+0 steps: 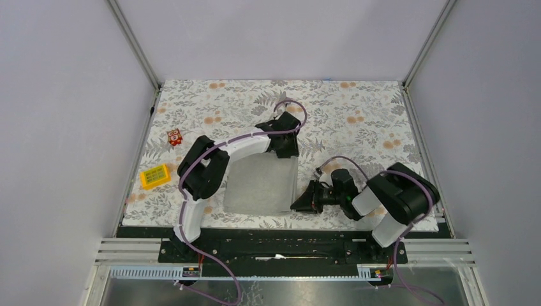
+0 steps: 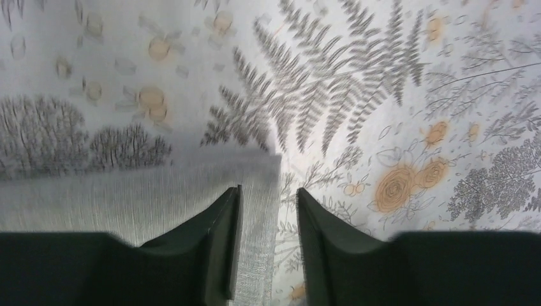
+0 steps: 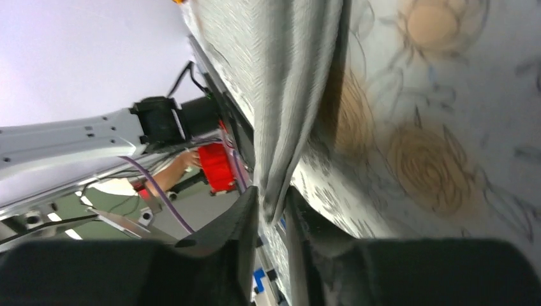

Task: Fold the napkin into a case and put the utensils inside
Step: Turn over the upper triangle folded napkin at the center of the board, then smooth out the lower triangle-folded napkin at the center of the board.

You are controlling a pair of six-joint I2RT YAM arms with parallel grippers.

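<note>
Both folds at the napkin's near corner are pinched together in my right gripper, so my left gripper will take the upper fold (image 3: 268,143) while my right gripper takes the lower fold.
The grey napkin (image 1: 258,185) lies flat on the floral tablecloth (image 1: 357,115) in front of the arms. My left gripper (image 1: 285,150) is open at the napkin's far right corner. In the left wrist view its jaws (image 2: 268,190) straddle the napkin's right edge (image 2: 258,191), one finger over the cloth and one over the tablecloth. My right gripper (image 1: 300,204) is at the near right corner. In the right wrist view it (image 3: 272,191) is shut on the napkin's corner (image 3: 281,76), lifted slightly off the tablecloth. Utensils are partly in view beyond my left gripper, and no case is in view.
A yellow toy block (image 1: 155,176) and a small red toy block (image 1: 173,136) sit at the left of the tablecloth. Enclosure walls stand on three sides. A metal rail (image 1: 287,248) runs along the near edge.
</note>
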